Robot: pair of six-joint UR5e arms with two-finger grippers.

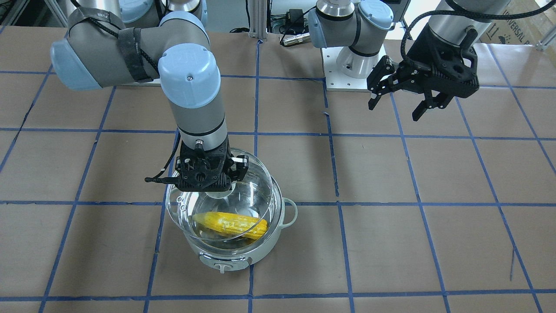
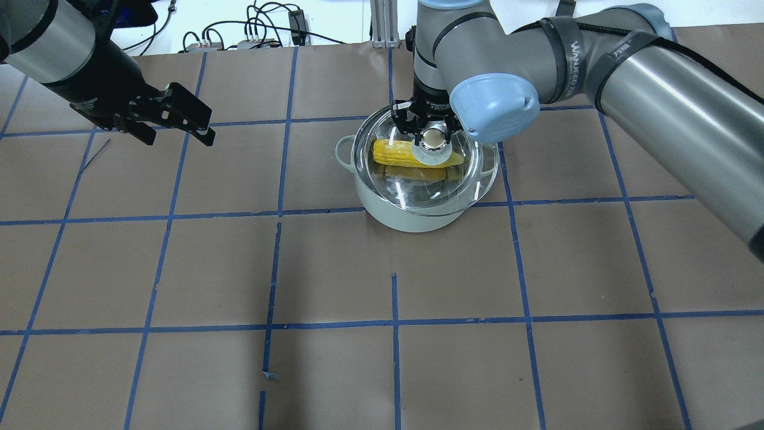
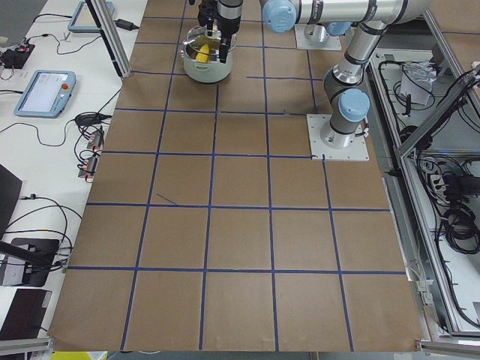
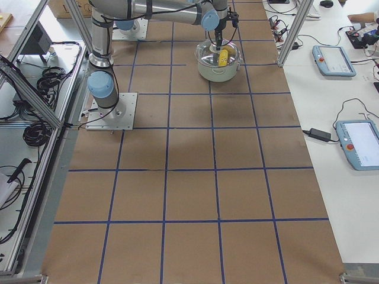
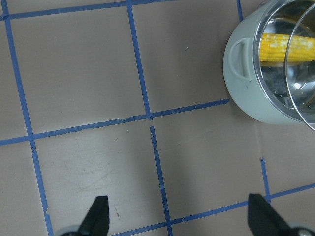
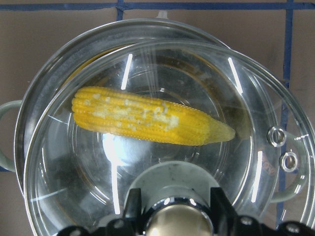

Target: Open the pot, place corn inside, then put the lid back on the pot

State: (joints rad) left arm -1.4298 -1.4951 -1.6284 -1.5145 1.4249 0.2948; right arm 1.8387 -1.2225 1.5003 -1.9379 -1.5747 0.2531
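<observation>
Next, my right gripper lets go of the clear glass lid centred on the pale mint pot's rim (image 1: 231,205) (image 6: 148,160), above the yellow corn.
The pale mint pot (image 1: 260,248) stands on the brown table with the yellow corn (image 1: 232,224) lying inside it. My right gripper (image 1: 204,174) is shut on the knob of the clear glass lid (image 1: 243,191). It holds the lid slightly tilted over the pot, offset from the rim. From overhead, the lid (image 2: 418,185) covers most of the pot (image 2: 406,218) and the corn (image 2: 391,153). The right wrist view shows the corn (image 6: 147,120) through the lid (image 6: 246,98). My left gripper (image 2: 176,128) is open and empty, well away from the pot (image 5: 241,93).
Blue tape lines grid the brown table (image 2: 382,358). The left arm's white base plate (image 1: 334,82) sits at the robot's side of the table. Cables (image 2: 250,30) run along that edge. Tablets (image 4: 331,56) lie on a side bench.
</observation>
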